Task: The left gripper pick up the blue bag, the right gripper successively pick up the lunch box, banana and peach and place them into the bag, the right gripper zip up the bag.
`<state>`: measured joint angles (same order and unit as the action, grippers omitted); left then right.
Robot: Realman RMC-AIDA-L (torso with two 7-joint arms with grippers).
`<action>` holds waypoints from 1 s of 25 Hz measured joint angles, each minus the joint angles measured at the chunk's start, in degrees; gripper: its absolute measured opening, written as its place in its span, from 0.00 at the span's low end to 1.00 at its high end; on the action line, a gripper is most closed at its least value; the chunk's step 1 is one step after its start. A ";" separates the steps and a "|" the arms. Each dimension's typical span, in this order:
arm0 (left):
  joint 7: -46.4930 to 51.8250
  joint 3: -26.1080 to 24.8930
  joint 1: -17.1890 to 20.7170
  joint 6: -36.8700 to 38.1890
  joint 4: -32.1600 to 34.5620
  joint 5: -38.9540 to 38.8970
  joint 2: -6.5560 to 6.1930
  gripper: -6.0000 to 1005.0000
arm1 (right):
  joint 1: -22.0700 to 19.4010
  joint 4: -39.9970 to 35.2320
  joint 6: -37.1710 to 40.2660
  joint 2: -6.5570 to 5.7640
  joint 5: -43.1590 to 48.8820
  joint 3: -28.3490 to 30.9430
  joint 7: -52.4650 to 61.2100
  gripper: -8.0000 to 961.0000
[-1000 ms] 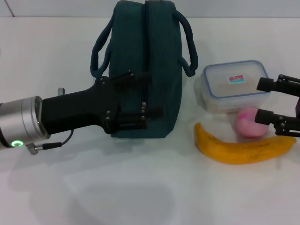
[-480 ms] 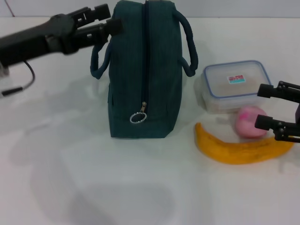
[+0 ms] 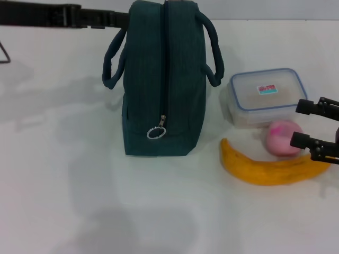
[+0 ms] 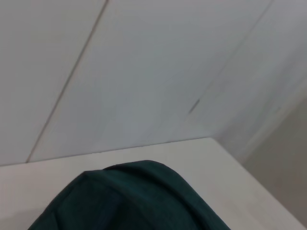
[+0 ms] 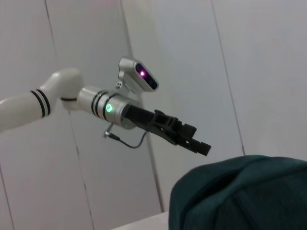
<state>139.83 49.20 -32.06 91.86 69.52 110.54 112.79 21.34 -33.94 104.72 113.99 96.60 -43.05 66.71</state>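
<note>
The lunch box's short side [image 3: 302, 87], the one farthest from the blue bag, is next. My right gripper needs to go there and close on it.
The blue bag [image 3: 161, 79] stands upright on the white table, zipped, with its silver ring pull [image 3: 154, 133] hanging at the near end. It also shows in the left wrist view [image 4: 129, 201] and the right wrist view [image 5: 240, 196]. My left gripper [image 3: 125, 20] reaches in level from the far left, its tips beside the bag's top by the left handle, open and empty; it also shows in the right wrist view [image 5: 201, 143]. My right gripper [image 3: 302, 123] is open at the right edge, beside the peach [image 3: 282, 137]. The lunch box [image 3: 265, 95] lies behind the peach, the banana [image 3: 270, 169] in front.
The white table [image 3: 63, 159] runs wide on the bag's left and in front. A pale wall rises behind the table's far edge. A thin cable [image 3: 4, 53] hangs from the left arm at the far left.
My left arm has swung from in front of the bag up and back to the far left, level with the bag's top. My right gripper has drifted slightly toward the right edge.
</note>
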 joint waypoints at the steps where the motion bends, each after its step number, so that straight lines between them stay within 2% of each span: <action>1: 1.48 0.32 -0.79 0.02 0.18 1.21 -0.05 0.82 | -0.18 0.01 -0.23 0.07 0.00 0.00 -0.27 0.79; 5: 5.43 1.92 -4.26 0.17 0.03 6.24 -0.31 0.81 | -0.65 0.02 -0.51 0.29 0.00 -0.01 -1.16 0.79; 13: 6.29 2.42 -11.23 -0.46 -4.97 15.83 1.19 0.80 | -1.19 1.96 -0.82 0.43 -0.03 -0.06 -2.51 0.78; 20: 6.57 2.36 -14.64 -0.89 -6.20 21.13 1.76 0.79 | -2.05 3.39 -0.94 0.37 -0.18 -0.01 -3.69 0.78; 25: 6.62 2.07 -15.72 -1.70 -6.55 21.35 1.39 0.78 | -2.57 4.08 -1.01 0.47 -0.12 -0.01 -4.47 0.78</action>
<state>146.45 51.27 -47.78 90.16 62.97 131.89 114.19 18.76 -29.86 103.71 114.46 96.48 -43.07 62.25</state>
